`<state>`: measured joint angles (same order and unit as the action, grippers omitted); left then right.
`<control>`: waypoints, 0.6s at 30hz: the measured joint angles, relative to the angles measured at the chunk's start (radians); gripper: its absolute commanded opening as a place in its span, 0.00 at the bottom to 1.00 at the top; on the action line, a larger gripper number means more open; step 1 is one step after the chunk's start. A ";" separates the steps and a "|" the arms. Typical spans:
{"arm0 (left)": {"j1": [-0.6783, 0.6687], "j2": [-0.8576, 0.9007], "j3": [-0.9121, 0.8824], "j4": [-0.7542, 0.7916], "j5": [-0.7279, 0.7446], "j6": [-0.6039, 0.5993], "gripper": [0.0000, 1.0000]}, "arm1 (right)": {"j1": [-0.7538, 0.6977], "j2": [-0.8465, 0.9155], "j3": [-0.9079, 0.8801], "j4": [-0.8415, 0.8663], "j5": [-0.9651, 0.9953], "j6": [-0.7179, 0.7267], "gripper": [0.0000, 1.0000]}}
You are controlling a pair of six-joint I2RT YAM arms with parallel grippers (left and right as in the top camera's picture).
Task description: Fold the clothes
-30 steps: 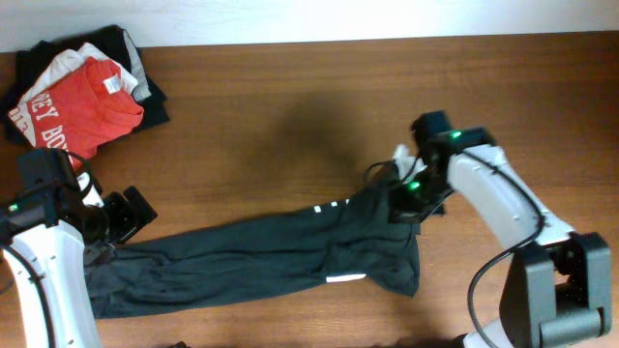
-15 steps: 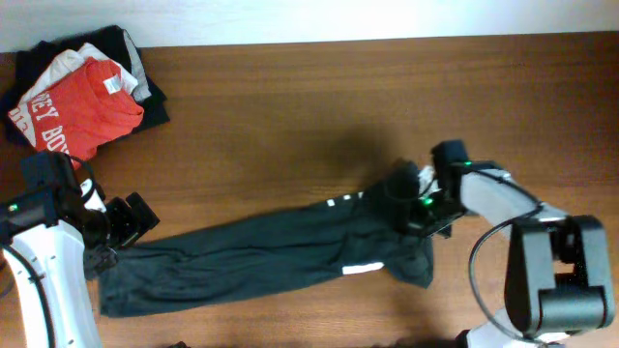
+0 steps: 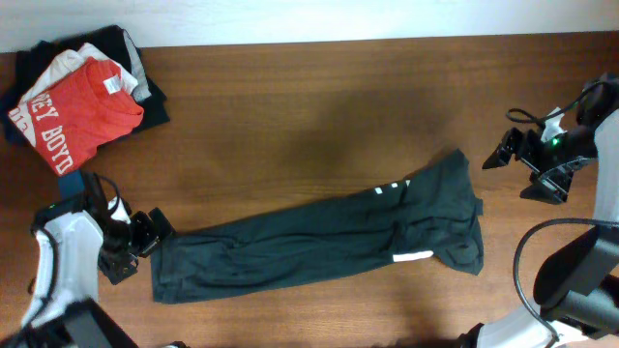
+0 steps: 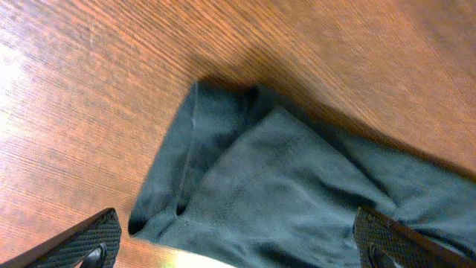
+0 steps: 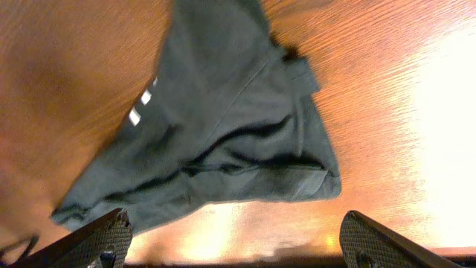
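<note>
The dark charcoal T-shirt has a loose end (image 3: 184, 254) (image 4: 256, 202), just inside the edge nearest the red T-shirt, that my left gripper should close on.
The clothes are one dark charcoal T-shirt (image 3: 309, 240), bunched into a long band across the table's front half. It runs from lower left up to the right, with white lettering (image 3: 414, 256) showing near its right end. My left gripper (image 3: 145, 244) is open just off the band's left end. In the left wrist view that gripper (image 4: 238, 253) has the shirt's end (image 4: 253, 179) lying loose on the wood between and ahead of its spread fingers. My right gripper (image 3: 513, 172) is open and apart from the shirt's right end. From the right wrist, that gripper (image 5: 238, 249) has only bare wood between its fingers, with the shirt (image 5: 223, 126) ahead.
A pile of other garments sits at the back left corner, with a red T-shirt (image 3: 82, 111) lettered in white on top of grey, white and black pieces. The wooden table (image 3: 290, 106) ends at a white wall along the back.
My right gripper opened, let go of the shirt's right end and drew back to the right. The shirt slid right and lies flatter. My left arm shifted down and to the right.
</note>
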<state>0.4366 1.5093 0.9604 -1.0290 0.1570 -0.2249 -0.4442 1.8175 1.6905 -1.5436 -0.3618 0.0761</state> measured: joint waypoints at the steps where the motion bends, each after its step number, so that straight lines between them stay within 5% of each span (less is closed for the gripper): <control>1: 0.016 0.060 0.000 0.021 0.000 0.011 0.99 | 0.001 -0.018 0.000 -0.019 -0.013 -0.029 0.93; 4: 0.030 0.206 -0.001 0.071 0.002 0.060 0.98 | 0.001 -0.103 0.000 -0.034 -0.034 -0.071 0.93; 9: 0.031 0.245 -0.006 0.066 0.036 0.130 0.77 | 0.001 -0.141 0.003 -0.065 -0.038 -0.085 0.94; 11: 0.023 0.235 -0.029 0.068 0.046 0.145 0.61 | 0.005 -0.141 0.003 -0.073 -0.040 -0.085 0.94; 13: -0.002 0.219 -0.058 0.080 0.049 0.152 0.15 | 0.023 -0.141 0.003 -0.077 -0.041 -0.085 0.93; 14: -0.029 0.207 -0.083 0.101 0.058 0.157 0.01 | 0.047 -0.141 0.003 -0.078 -0.041 -0.085 0.94; 18: -0.096 0.205 -0.099 0.123 0.093 0.162 0.00 | 0.144 -0.141 0.003 -0.080 -0.041 -0.085 0.94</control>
<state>0.3405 1.7145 0.8612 -0.9062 0.2504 -0.0628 -0.3004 1.6764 1.6936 -1.6241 -0.4026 -0.0090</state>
